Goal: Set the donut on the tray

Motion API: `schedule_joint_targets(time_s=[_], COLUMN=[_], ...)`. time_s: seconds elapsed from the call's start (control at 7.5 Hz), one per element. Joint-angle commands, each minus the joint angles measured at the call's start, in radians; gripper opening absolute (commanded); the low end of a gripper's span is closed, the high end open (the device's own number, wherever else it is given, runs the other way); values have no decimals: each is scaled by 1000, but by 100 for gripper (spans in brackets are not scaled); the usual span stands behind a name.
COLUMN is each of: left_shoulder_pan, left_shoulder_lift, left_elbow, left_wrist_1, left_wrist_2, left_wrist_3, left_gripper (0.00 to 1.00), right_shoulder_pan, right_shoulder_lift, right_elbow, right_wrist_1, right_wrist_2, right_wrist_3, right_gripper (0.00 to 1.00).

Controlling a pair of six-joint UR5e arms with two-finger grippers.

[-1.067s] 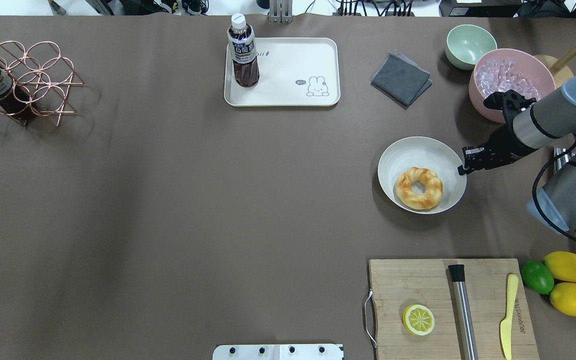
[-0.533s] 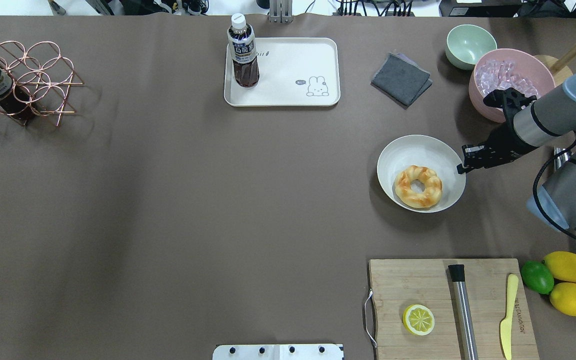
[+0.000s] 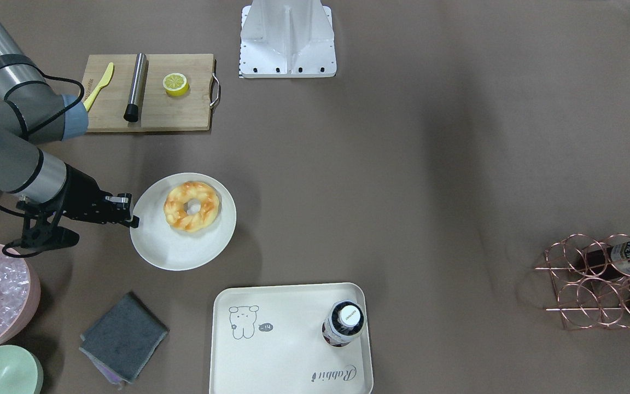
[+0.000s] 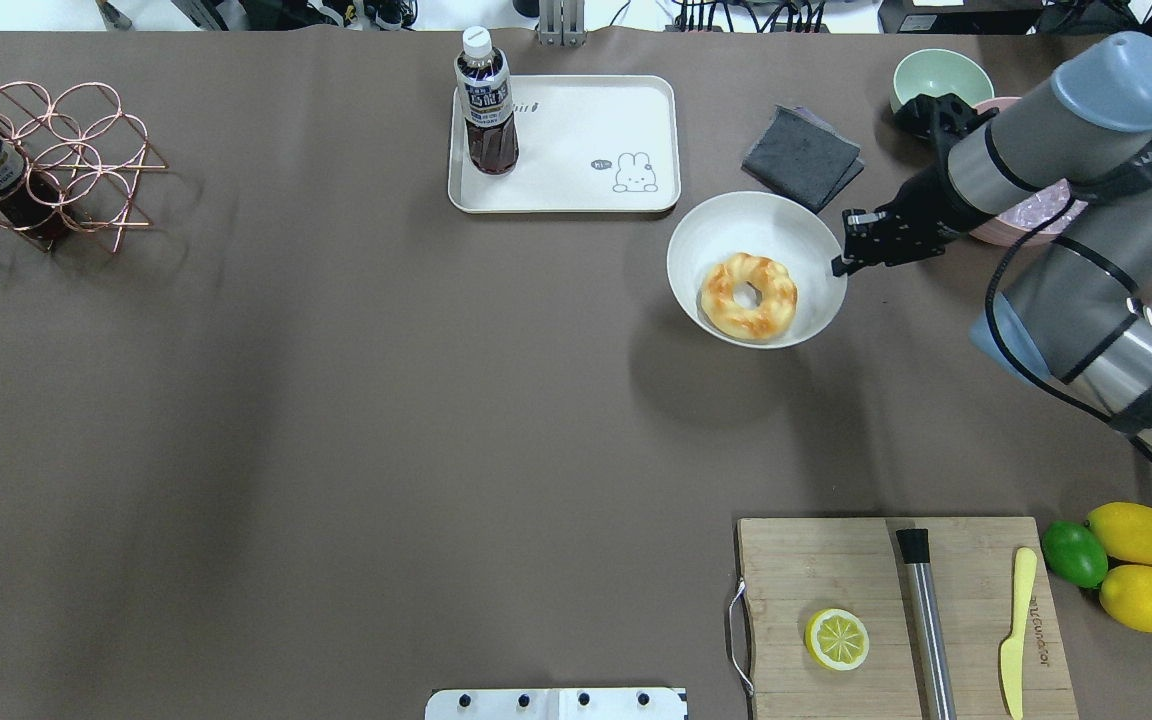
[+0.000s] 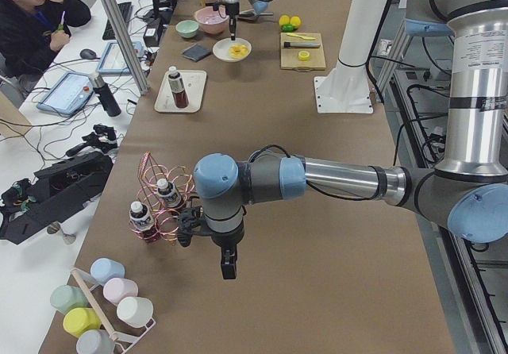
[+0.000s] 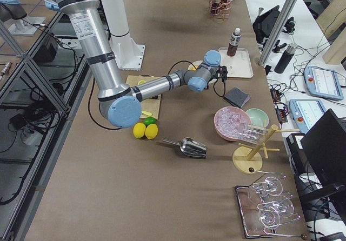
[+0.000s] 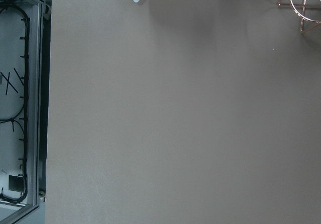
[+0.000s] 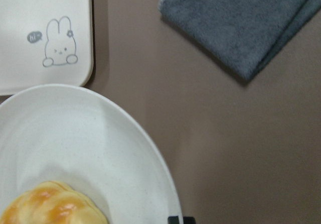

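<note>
My right gripper needs to set the plate down over the tray's bunny drawing (image 3: pixel 253 345) (image 8: pixel 49 14), next to the dark drink bottle. The plate now hangs beside the tray's near corner.
The donut (image 4: pixel 749 296) lies in a round off-white plate (image 4: pixel 736 225). My right gripper (image 4: pixel 839 265) is shut on the plate's right rim and holds it above the table, casting a shadow below. The plate hangs just beside the near right corner of the cream tray (image 4: pixel 586 120). The right wrist view shows the donut (image 8: pixel 50 206), the plate (image 8: pixel 75 133) and the tray's corner (image 8: pixel 30 13). My left gripper (image 5: pixel 228 267) shows only in the exterior left view, high over bare table.
A dark drink bottle (image 4: pixel 486 105) stands on the tray's left end. A grey cloth (image 4: pixel 802 157), a green bowl (image 4: pixel 939 90) and a pink ice bowl (image 4: pixel 1036 215) lie to the right. A cutting board (image 4: pixel 836 570) with a half lemon (image 4: pixel 837 639) is near. A copper rack (image 4: pixel 46 165) stands far left.
My right gripper has lifted the plate with the donut and carried it left and away from me, up to the tray's corner. The arm now covers most of the pink bowl.
</note>
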Motion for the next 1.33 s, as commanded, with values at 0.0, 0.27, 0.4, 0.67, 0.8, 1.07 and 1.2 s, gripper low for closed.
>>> schedule_joint_targets(time_s=[0.0,0.27,0.4,0.67,0.8,1.07,1.2], left_shoulder_pan=[0,0,0,0,0,0,0], left_shoulder_lift=[0,0,0,0,0,0,1], left_elbow=[0,0,0,0,0,2,2], left_wrist_1=[0,0,0,0,0,0,0], left_wrist_2=[0,0,0,0,0,0,0], left_wrist_3=[-1,-3,-3,-1,-1,-1,-1], left_gripper=[98,98,98,98,98,98,98], right_shoulder_pan=[30,29,13,-25,-34,-34,-34], right_shoulder_lift=[208,340,409,521,576,604,621], right_elbow=[-226,-361,-423,-570,-650,-724,-759], right_wrist_1=[-4,-11,-49,-47,-42,18,19], right_wrist_2=[-2,-28,-69,-152,-184,-192,-215], right_wrist_3=[28,31,32,34,37,40,40], right_gripper=[0,0,0,0,0,0,0])
